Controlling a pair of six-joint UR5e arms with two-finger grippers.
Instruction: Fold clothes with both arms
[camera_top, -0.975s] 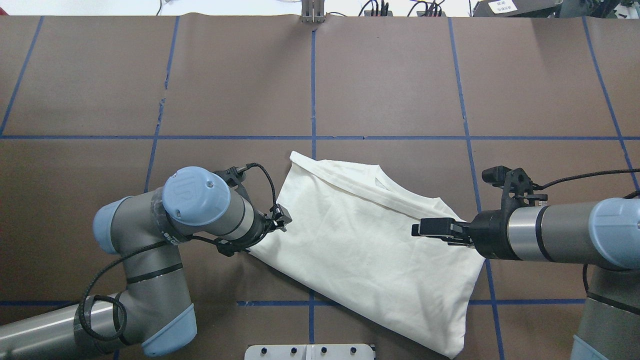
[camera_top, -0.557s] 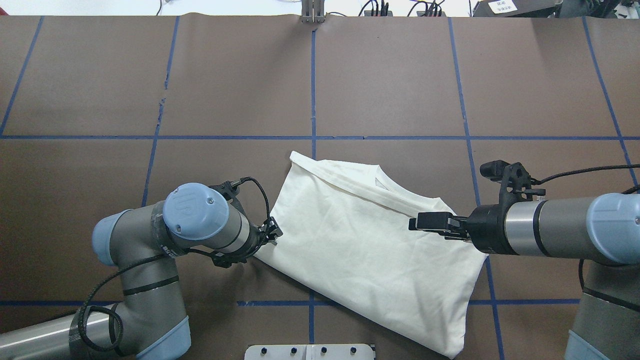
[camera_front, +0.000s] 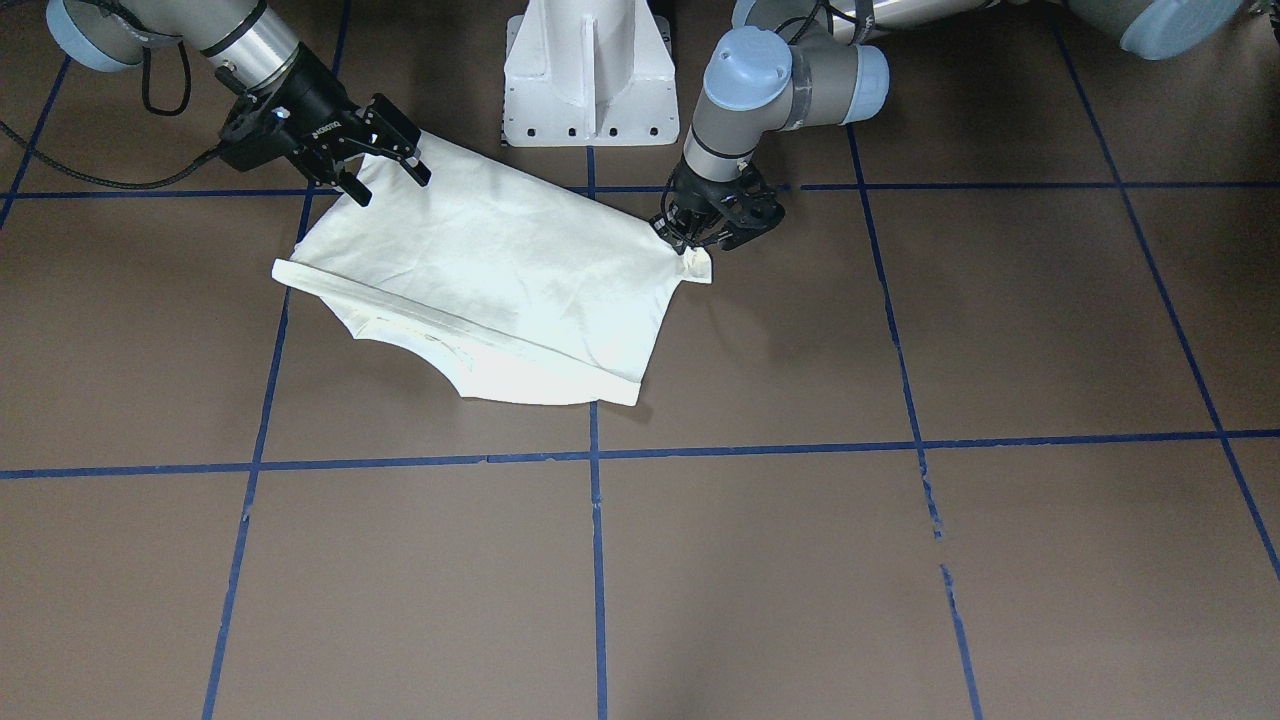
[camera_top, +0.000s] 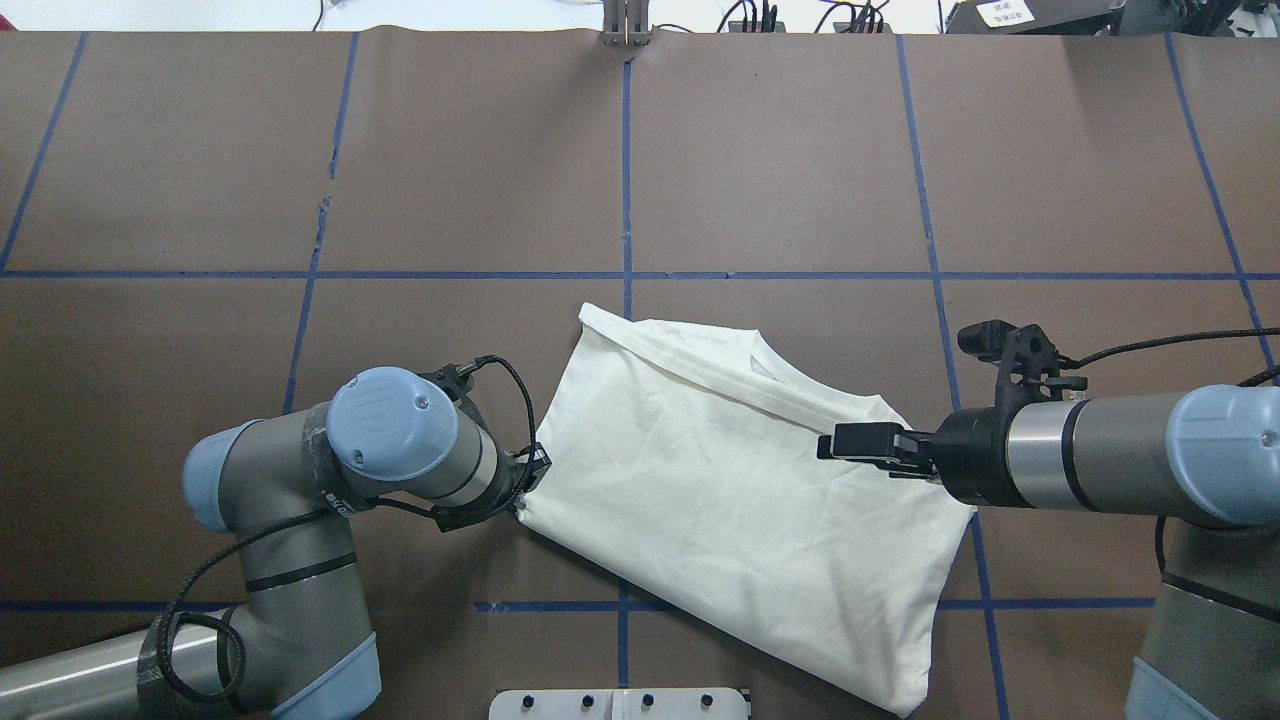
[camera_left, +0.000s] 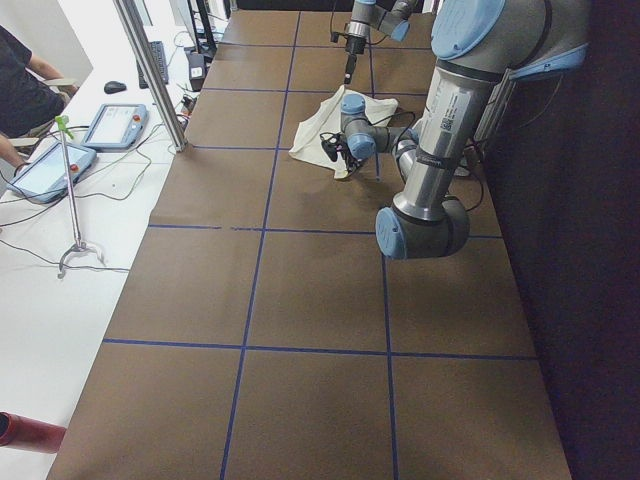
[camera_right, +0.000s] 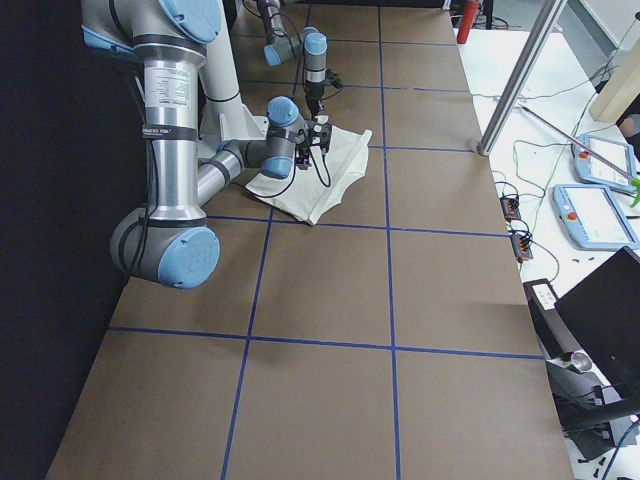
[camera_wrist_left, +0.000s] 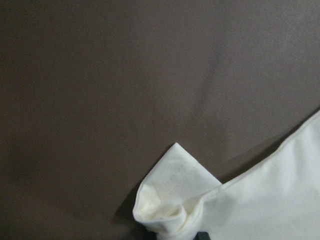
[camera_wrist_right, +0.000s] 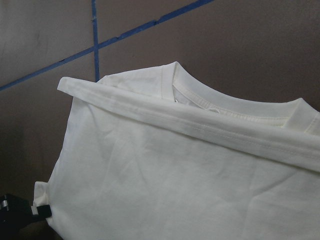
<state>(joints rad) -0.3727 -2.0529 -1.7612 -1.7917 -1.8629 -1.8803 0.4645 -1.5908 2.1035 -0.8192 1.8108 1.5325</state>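
My left gripper will release the shirt's corner on the bare table (camera_front: 680, 616) beyond the blue tape crossing, past the folded piece of cloth.
The cream-white shirt (camera_top: 720, 500) lies folded and plain side up on the brown table, with its collar and a folded band along the far edge (camera_wrist_right: 200, 125). My left gripper (camera_top: 528, 488) is at the shirt's left corner, shut on a bunched bit of cloth (camera_wrist_left: 170, 215), low on the table; it also shows in the front-facing view (camera_front: 692, 240). My right gripper (camera_top: 830, 445) hovers over the shirt's right part with its jaws apart (camera_front: 390, 182) and holds nothing. The cat print is hidden.
The white pedestal base (camera_front: 585, 70) stands at the near table edge, just behind the shirt. Blue tape lines (camera_top: 627, 180) mark a grid on the brown table. A metal post (camera_top: 625, 25) stands at the far edge. Tablets (camera_left: 115, 125) lie on a side table.
My left gripper has moved toward the robot and a little left, down to the shirt's left corner, which has bunched and shifted slightly. My right gripper has shifted slightly and stayed open.
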